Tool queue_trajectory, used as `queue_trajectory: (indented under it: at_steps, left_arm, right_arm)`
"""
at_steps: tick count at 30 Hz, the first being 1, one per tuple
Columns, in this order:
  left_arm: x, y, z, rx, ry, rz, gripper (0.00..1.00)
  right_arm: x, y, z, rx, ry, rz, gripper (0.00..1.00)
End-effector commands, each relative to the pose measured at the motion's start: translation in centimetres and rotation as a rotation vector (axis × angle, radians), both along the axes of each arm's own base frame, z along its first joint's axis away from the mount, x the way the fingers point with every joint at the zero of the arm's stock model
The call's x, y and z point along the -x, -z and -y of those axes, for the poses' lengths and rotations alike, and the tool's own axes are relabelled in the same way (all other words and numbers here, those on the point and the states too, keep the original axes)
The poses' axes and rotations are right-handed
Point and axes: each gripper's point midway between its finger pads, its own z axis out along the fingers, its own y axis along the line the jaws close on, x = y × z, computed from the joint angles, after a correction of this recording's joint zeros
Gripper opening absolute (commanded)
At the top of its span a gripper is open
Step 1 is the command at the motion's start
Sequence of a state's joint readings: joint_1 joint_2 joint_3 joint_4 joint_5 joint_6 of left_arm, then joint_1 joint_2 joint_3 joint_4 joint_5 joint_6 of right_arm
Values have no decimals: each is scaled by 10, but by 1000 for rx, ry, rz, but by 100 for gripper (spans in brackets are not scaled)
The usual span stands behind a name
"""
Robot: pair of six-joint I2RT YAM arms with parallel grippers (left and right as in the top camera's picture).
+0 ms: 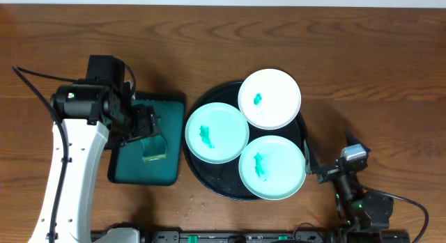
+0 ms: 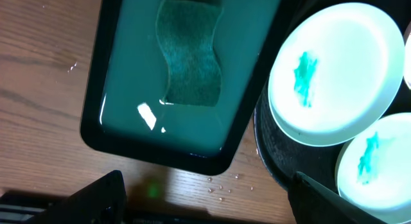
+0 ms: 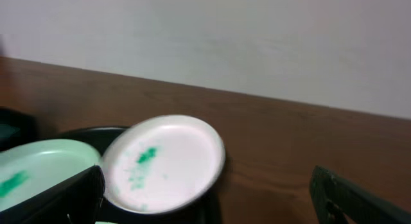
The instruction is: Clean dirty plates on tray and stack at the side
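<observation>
The green sponge in the teal tray is next, and my left gripper needs to move down to the middle of the green sponge (image 1: 154, 140) (image 2: 189, 55) and close there.
Three dirty plates lie on the round black tray (image 1: 206, 175). A white plate (image 1: 270, 98) sits at the back, a mint plate (image 1: 217, 134) on the left and another mint plate (image 1: 272, 167) at the front. Each carries a green smear. My left gripper (image 1: 148, 124) hangs open and empty above the teal tray (image 1: 136, 170), over the green sponge (image 2: 191, 54). The left wrist view shows both mint plates (image 2: 334, 73) (image 2: 379, 160). At the tray's right edge my right gripper (image 1: 331, 151) stands open, and its view faces the white plate (image 3: 164, 163).
The teal tray (image 2: 128, 121) holds shallow water around the sponge. A few droplets (image 2: 221, 184) dot the wood in front of it. Bare wooden table (image 1: 376, 76) stretches to the right of the black tray and behind it.
</observation>
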State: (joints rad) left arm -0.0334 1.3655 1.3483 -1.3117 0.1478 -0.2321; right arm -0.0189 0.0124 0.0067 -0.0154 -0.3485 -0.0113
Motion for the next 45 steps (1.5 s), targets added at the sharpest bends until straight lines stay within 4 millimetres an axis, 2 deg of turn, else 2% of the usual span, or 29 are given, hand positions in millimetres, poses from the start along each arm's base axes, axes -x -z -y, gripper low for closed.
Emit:
queue_trajectory:
  at_steps: [1, 3, 5, 8, 11, 14, 19, 22, 25, 27, 32, 35, 37, 39, 41, 44, 45]
  left_arm:
    - [1, 3, -1, -3, -2, -8, 82]
    - [1, 3, -1, -3, -2, -5, 82]
    - [0, 2, -1, -2, -1, -2, 82]
    - [-2, 2, -1, -2, -1, 6, 82]
    - [-4, 2, -1, -2, -2, 13, 82]
    - [-6, 2, -1, -2, -2, 21, 82]
    - [-8, 1, -1, -3, -1, 32, 82]
    - [-8, 1, -5, -24, -5, 32, 82]
    - [-8, 2, -8, -39, -7, 32, 82]
    - [-8, 2, -8, -40, -4, 33, 82]
    - [-9, 2, -11, -61, -8, 34, 82]
    - [-10, 2, -12, -63, -4, 39, 82]
    - [-11, 1, -14, -75, -7, 43, 82]
    - [-13, 1, -16, -87, -10, 50, 82]
    - [-14, 1, -16, -87, -10, 53, 82]
    - [-18, 6, -15, -83, -13, 49, 82]
    - [-19, 13, -15, -84, -13, 30, 82]
  right_arm:
    - [12, -4, -25, -128, -152, -57, 99]
    - [16, -1, -29, -233, -169, -147, 99]
    - [21, -4, -35, -257, -203, -190, 99]
    - [27, -23, -41, -235, -245, -204, 99]
    - [28, -52, -46, -195, -278, -225, 99]
    - [23, -76, -53, -162, -329, -320, 99]
    - [1, -88, -67, -182, -430, -631, 99]
    - [-12, -82, -74, -223, -438, -861, 99]
    - [-21, -71, -90, -192, -492, -1058, 99]
    - [-27, -57, -99, -131, -502, -1161, 99]
    - [-40, -5, -112, 94, -357, -1358, 99]
    - [-45, 20, -121, 274, -292, -1344, 99]
    - [-48, 28, -137, 359, -305, -1299, 99]
    - [-49, 30, -160, 376, -361, -1252, 99]
    - [-40, 30, -185, 361, -437, -1242, 99]
    - [-35, 28, -207, 371, -498, -1201, 99]
    - [-33, 27, -215, 376, -518, -1180, 99]
